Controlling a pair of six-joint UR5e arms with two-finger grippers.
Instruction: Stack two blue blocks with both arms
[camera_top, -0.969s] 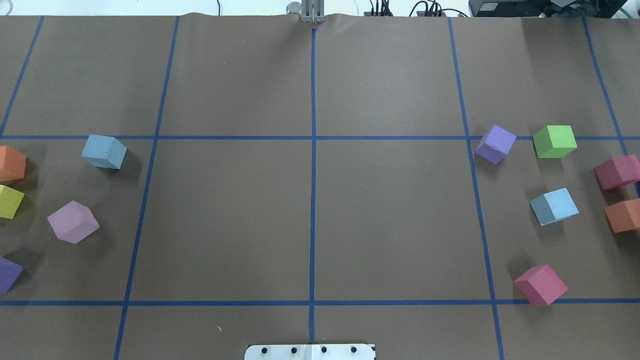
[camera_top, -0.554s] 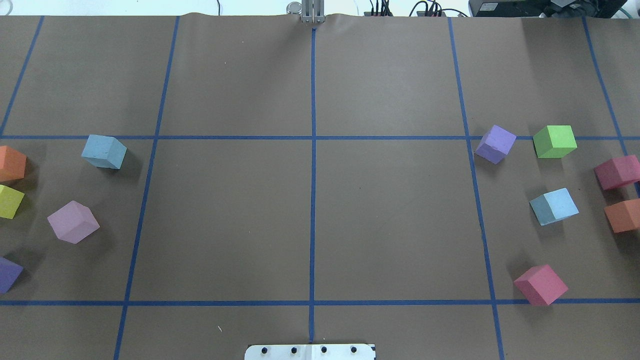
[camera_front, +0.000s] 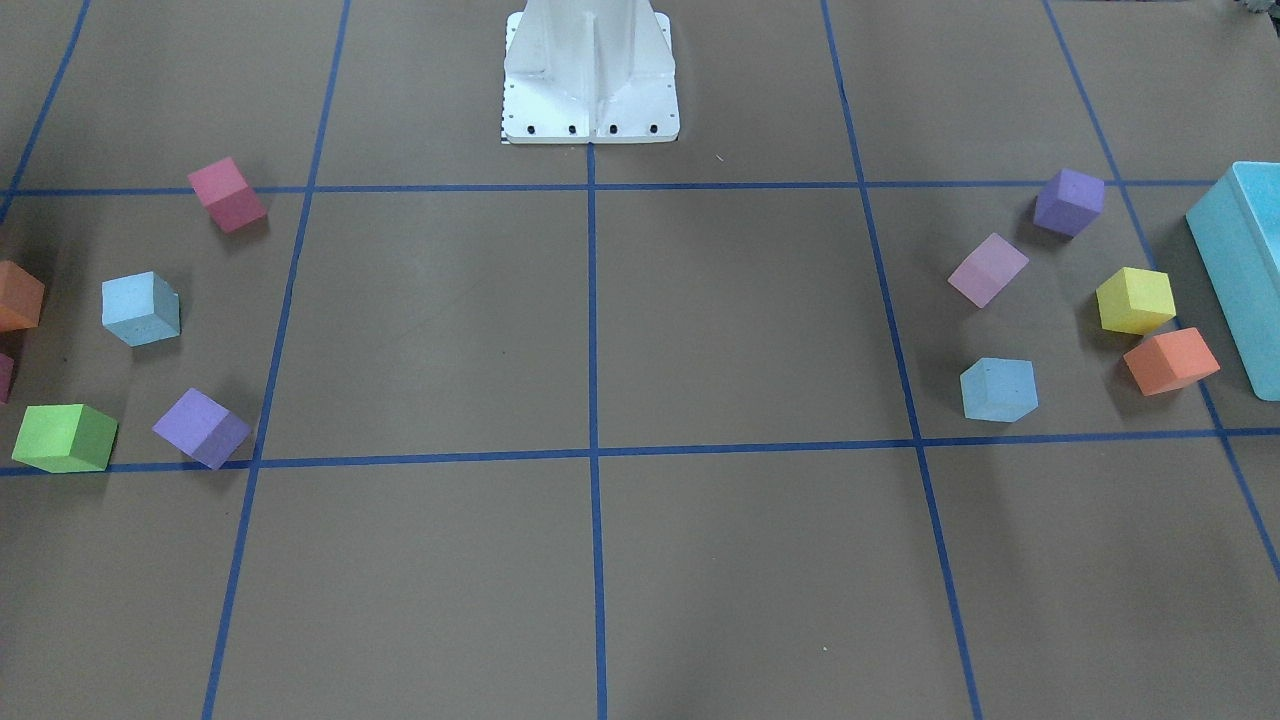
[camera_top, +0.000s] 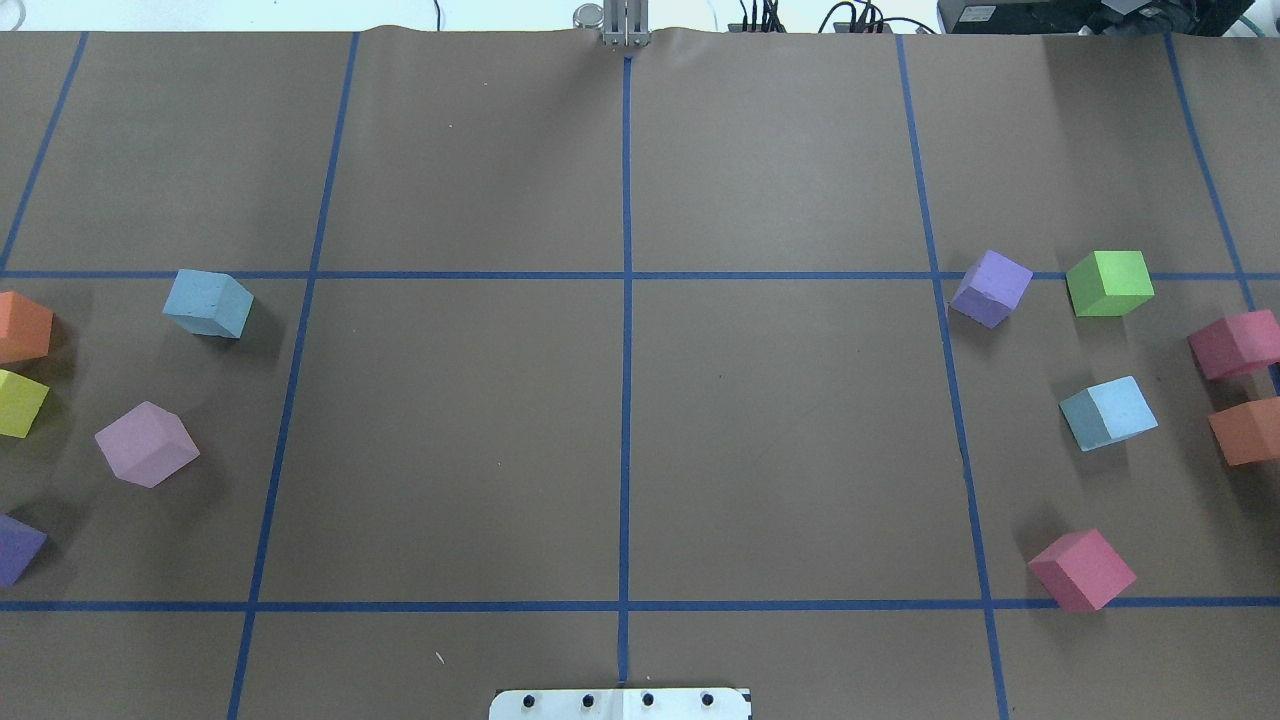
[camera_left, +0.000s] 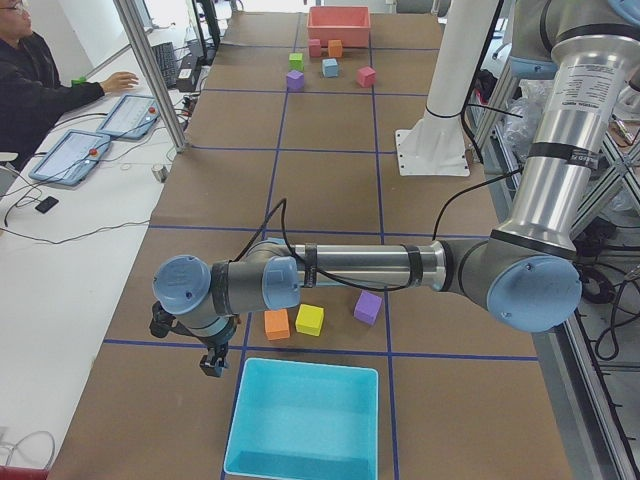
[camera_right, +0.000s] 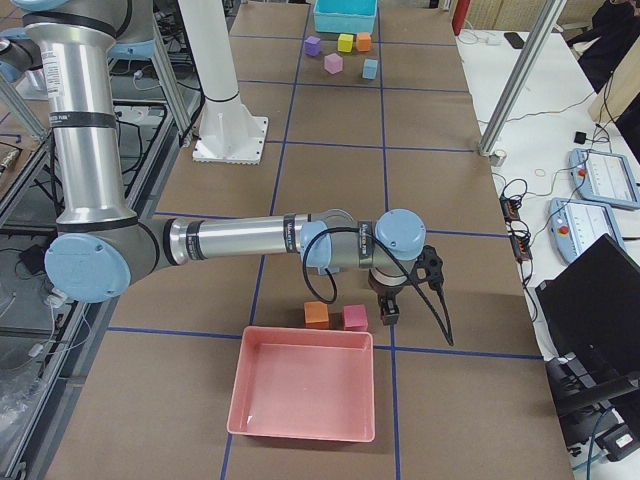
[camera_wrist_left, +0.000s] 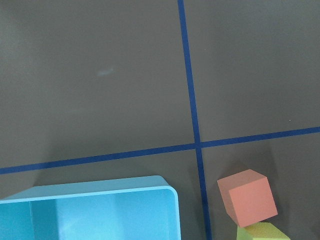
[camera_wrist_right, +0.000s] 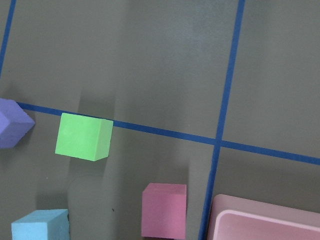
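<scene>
The robot's right gripper will next move to the blue block near the green cube and grip the block's opposite sides (camera_front: 139, 307) (camera_wrist_right: 41, 225).
One blue block (camera_top: 208, 303) lies on the table's left side; it also shows in the front view (camera_front: 998, 389). The other blue block (camera_top: 1108, 412) lies on the right side, also in the front view (camera_front: 140, 308) and at the bottom left of the right wrist view (camera_wrist_right: 40, 225). The left gripper (camera_left: 212, 362) hangs high near the turquoise box, above the table's left end. The right gripper (camera_right: 388, 315) hangs low by the pink tray. Both grippers show only in the side views, so I cannot tell whether they are open or shut.
A turquoise box (camera_left: 305, 420) stands at the left end and a pink tray (camera_right: 305, 395) at the right end. Several orange, yellow, pink, purple and green cubes lie around each blue block. The white pedestal (camera_front: 590, 70) stands at the near middle edge.
</scene>
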